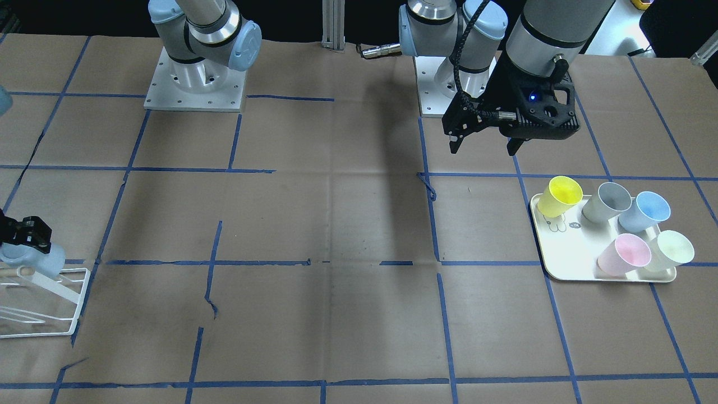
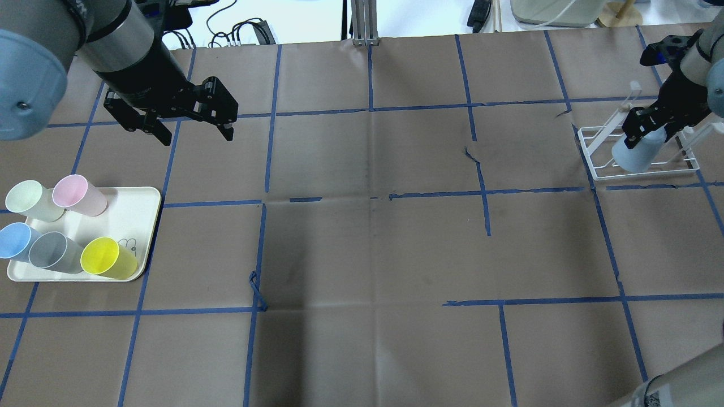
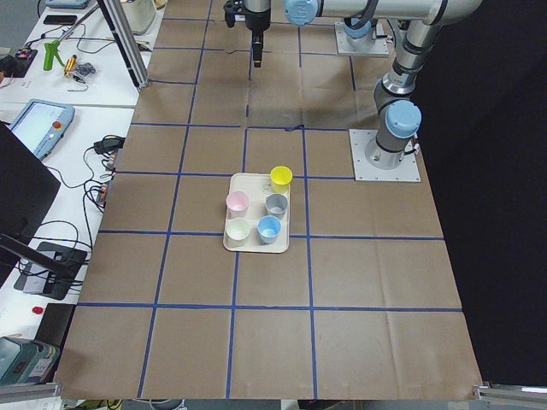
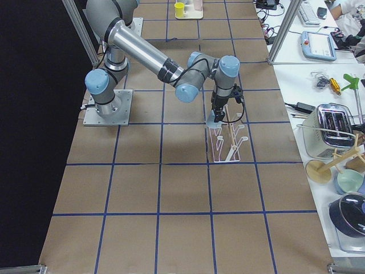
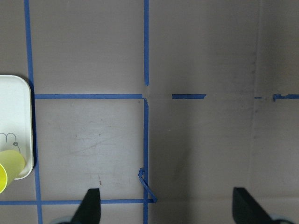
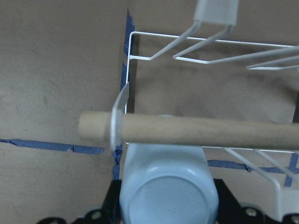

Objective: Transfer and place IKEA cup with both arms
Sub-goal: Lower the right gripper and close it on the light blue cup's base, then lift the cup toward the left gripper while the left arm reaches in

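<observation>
The robot's left gripper will next close on the rim (image 1: pixel 60 260) of the light-blue IKEA cup that the right gripper holds by its base end.
My right gripper (image 2: pixel 650 131) is shut on the IKEA cup (image 2: pixel 634 151), a pale light-blue tumbler, and holds it tilted over the near corner of a white wire rack (image 2: pixel 599 169). In the right wrist view the cup's round base (image 6: pixel 168 198) faces the camera, just behind the rack's wooden dowel (image 6: pixel 196 130). The front-facing view shows this gripper (image 1: pixel 27 234) and the cup (image 1: pixel 35 259) at the left edge. My left gripper (image 2: pixel 198 137) is open and empty, above the table beyond the tray; its fingertips (image 5: pixel 91 205) show over bare paper.
A white tray (image 2: pixel 138 226) at my left holds a second blue cup (image 2: pixel 14 240), a grey cup (image 2: pixel 54 252), a yellow cup (image 2: pixel 107 258), a pink cup (image 2: pixel 79 195) and a pale green cup (image 2: pixel 34 200). Brown paper with blue tape lines (image 2: pixel 370 107) covers the table.
</observation>
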